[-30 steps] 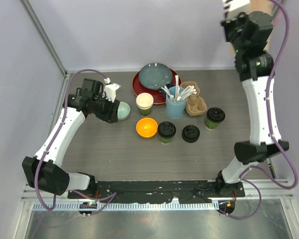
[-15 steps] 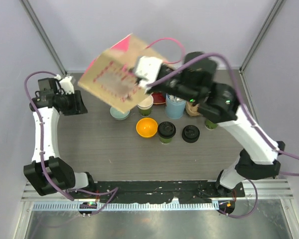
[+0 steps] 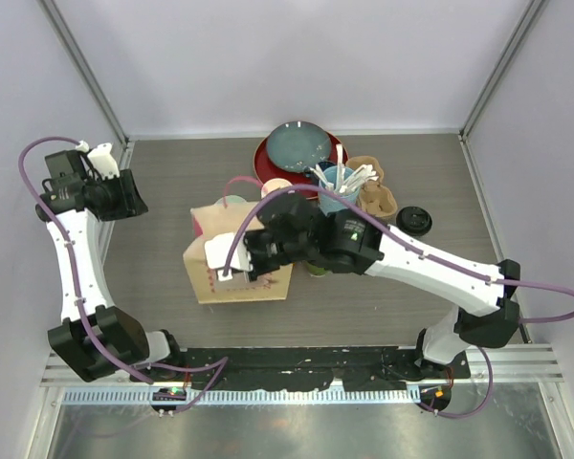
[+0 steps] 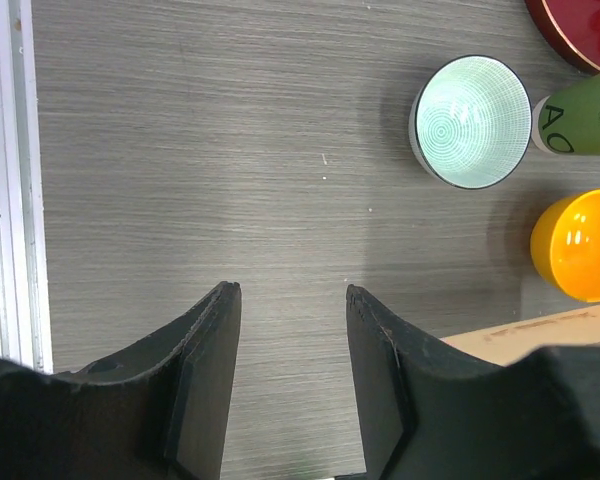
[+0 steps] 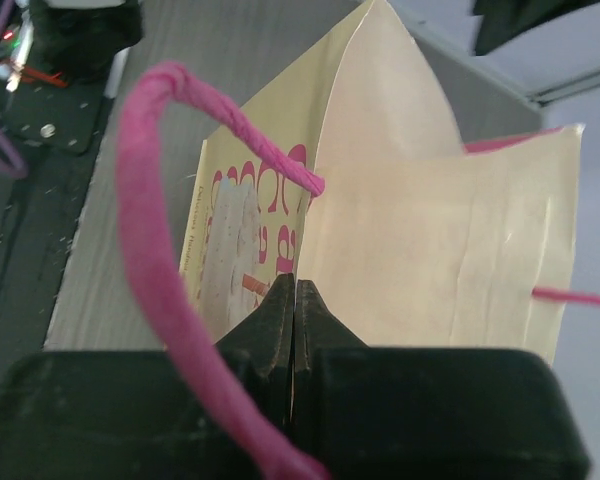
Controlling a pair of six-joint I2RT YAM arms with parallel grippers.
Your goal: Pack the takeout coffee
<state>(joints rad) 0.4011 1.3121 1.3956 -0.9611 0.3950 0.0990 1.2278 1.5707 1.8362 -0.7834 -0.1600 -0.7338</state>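
The tan paper bag will be upright on the table (image 3: 234,296), between the mint bowl and the front edge, once I release it from my right gripper.
A tan paper bag (image 3: 253,282) with pink print and pink handles (image 5: 150,230) sits low at the table's centre-left. My right gripper (image 3: 237,269) is shut on its top rim, and the wrist view shows the fingers (image 5: 296,285) pinching the paper wall (image 5: 450,250). One dark green takeout coffee cup with a black lid (image 3: 413,220) stands at the right. A second lidded cup is hidden under my right arm. A lidless green cup (image 4: 580,115) stands behind the bag. My left gripper (image 3: 126,195) hangs open over bare table at the far left (image 4: 292,290).
At the back are a red plate under a grey-blue dish (image 3: 297,148), a light-blue cup of white utensils (image 3: 337,186) and a cardboard cup carrier (image 3: 375,199). A mint bowl (image 4: 470,122) and an orange bowl (image 4: 578,245) stand beside the bag. A metal rail (image 4: 10,180) runs along the left edge.
My right arm has swung the bag down from high at the back to low at the table's centre-left. My left arm has drawn back from the mint bowl to the far left.
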